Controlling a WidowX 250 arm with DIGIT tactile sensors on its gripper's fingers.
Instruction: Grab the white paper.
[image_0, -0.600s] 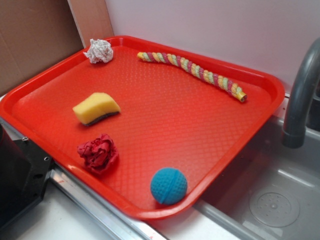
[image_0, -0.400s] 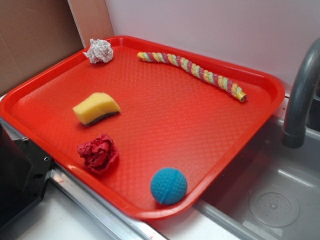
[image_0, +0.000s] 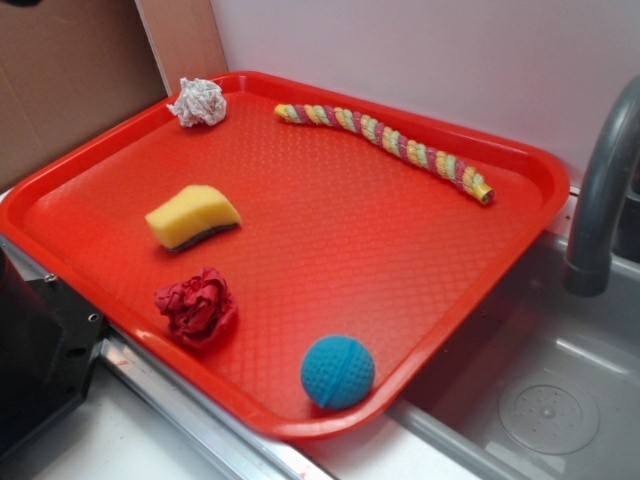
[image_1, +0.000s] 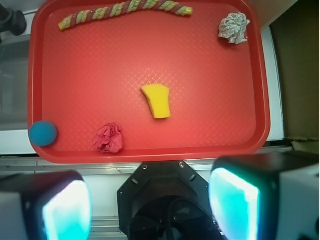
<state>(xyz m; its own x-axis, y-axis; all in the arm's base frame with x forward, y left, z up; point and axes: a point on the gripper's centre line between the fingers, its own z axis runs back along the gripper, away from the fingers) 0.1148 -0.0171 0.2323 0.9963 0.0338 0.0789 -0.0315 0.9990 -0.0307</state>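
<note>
The middle of the white paper (image_0: 199, 103) (image_1: 234, 28), in the red tray's corner near the end of the striped rope toy, will be my gripper's next spot to close on.
The white paper (image_0: 198, 102) (image_1: 234, 27) is a small crumpled white-grey ball in the far left corner of the red tray (image_0: 330, 240) (image_1: 90, 75); in the wrist view it lies at the upper right. My gripper (image_1: 150, 207) hangs high above the robot base, off the tray's near edge and far from the paper. It is open, its two glowing pads wide apart with nothing between them. The exterior view does not show the gripper.
On the tray lie a yellow sponge (image_0: 192, 216), a red paper ball (image_0: 196, 306), a blue ball (image_0: 338, 372) and a striped rope toy (image_0: 385, 135). A grey faucet (image_0: 600, 200) and a sink (image_0: 540, 400) stand to the right. The black robot base (image_1: 167, 205) sits below the gripper.
</note>
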